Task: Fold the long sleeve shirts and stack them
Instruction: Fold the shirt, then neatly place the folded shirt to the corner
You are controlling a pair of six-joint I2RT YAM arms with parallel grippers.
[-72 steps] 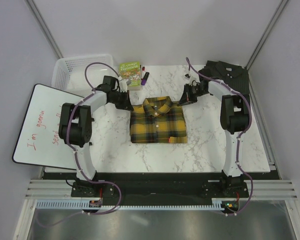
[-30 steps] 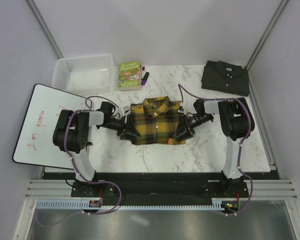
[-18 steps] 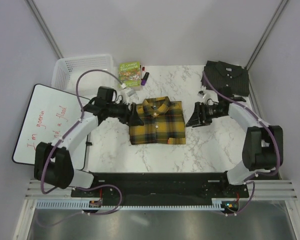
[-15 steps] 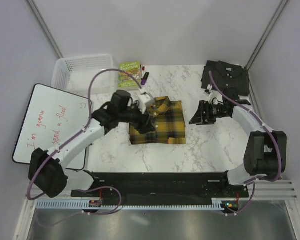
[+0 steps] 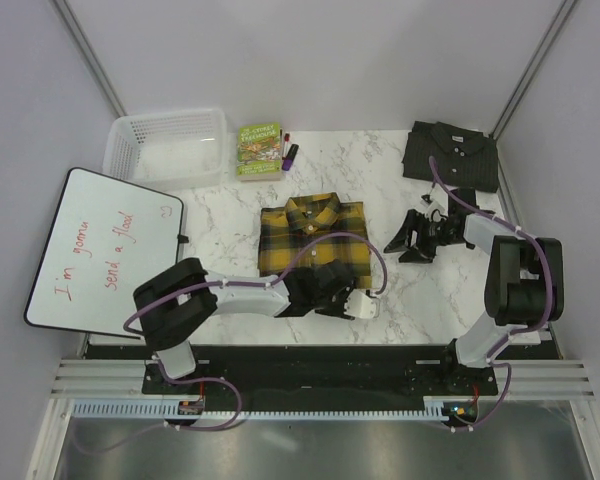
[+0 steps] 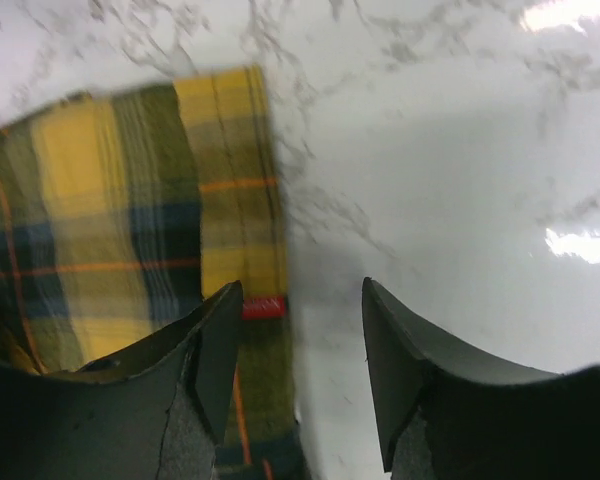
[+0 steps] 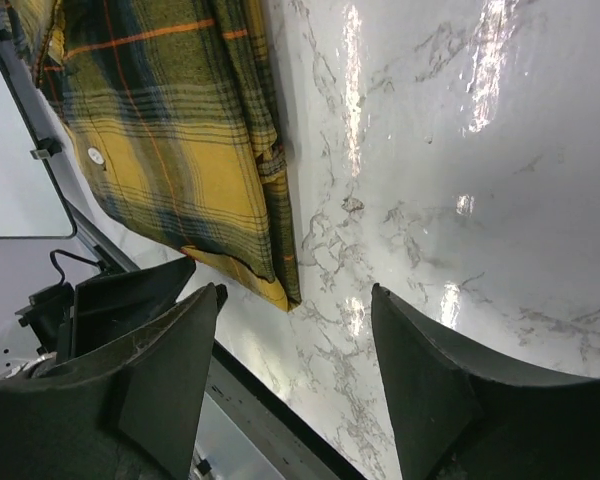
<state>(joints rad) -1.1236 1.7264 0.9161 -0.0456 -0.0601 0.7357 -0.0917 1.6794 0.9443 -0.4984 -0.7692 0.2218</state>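
Note:
I grab the plaid shirt next with my right gripper at the middle of its side edge (image 5: 366, 236) (image 7: 236, 33) that faces the dark grey shirt, by the thin orange stripe.
The yellow-and-black plaid shirt (image 5: 313, 235) lies folded, collar at the far side, in the middle of the marble table (image 5: 230, 290). The dark grey shirt (image 5: 452, 155) lies folded at the back right corner. My left gripper (image 5: 330, 283) is low at the plaid shirt's near edge. In the left wrist view it (image 6: 300, 370) is open, one finger over the plaid cloth (image 6: 130, 200) by its red tag and the other over bare marble. My right gripper (image 5: 398, 243) is right of the plaid shirt, apart from it. In the right wrist view it (image 7: 295, 380) is open and holds nothing, with the plaid shirt (image 7: 180, 130) ahead of it.
A white basket (image 5: 165, 145) stands at the back left, with a green book (image 5: 259, 148) and markers (image 5: 290, 152) beside it. A whiteboard (image 5: 100, 250) with red writing overhangs the table's left side. The black front rail (image 5: 310, 355) runs along the near edge.
My left arm has swung from the plaid shirt's left side round to its near edge. The right gripper has drawn back to the right. The plaid shirt stays folded.

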